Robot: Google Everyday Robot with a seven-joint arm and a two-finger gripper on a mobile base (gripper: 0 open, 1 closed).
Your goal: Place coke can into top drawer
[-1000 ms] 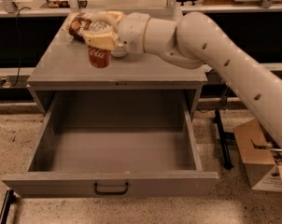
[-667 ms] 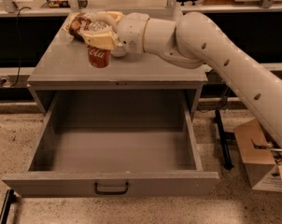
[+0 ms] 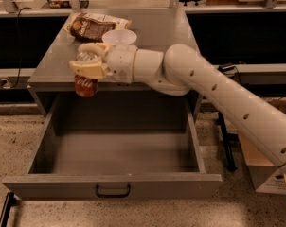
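My gripper needs to let go of the coke can on the middle of the drawer's grey bottom (image 3: 123,151), straight behind the dark handle.
The coke can (image 3: 85,85), red with a silver top, hangs upright in my gripper (image 3: 89,63), whose cream fingers (image 3: 89,71) are shut around its upper part. It is held in the air just past the front edge of the cabinet top (image 3: 53,65), above the back left of the open top drawer (image 3: 112,186). The drawer is pulled far out, its grey inside bare, with a dark handle (image 3: 113,191) at the centre of its front panel. My white arm reaches in from the right.
A white bowl (image 3: 119,36) and a brown snack bag (image 3: 93,25) lie on the cabinet top behind the gripper. A cardboard box (image 3: 261,169) and a dark frame stand on the floor at the right. A shelf rail runs along the back.
The gripper has lifted the coke can off the cabinet top and carried it forward, past the front edge, over the open drawer.
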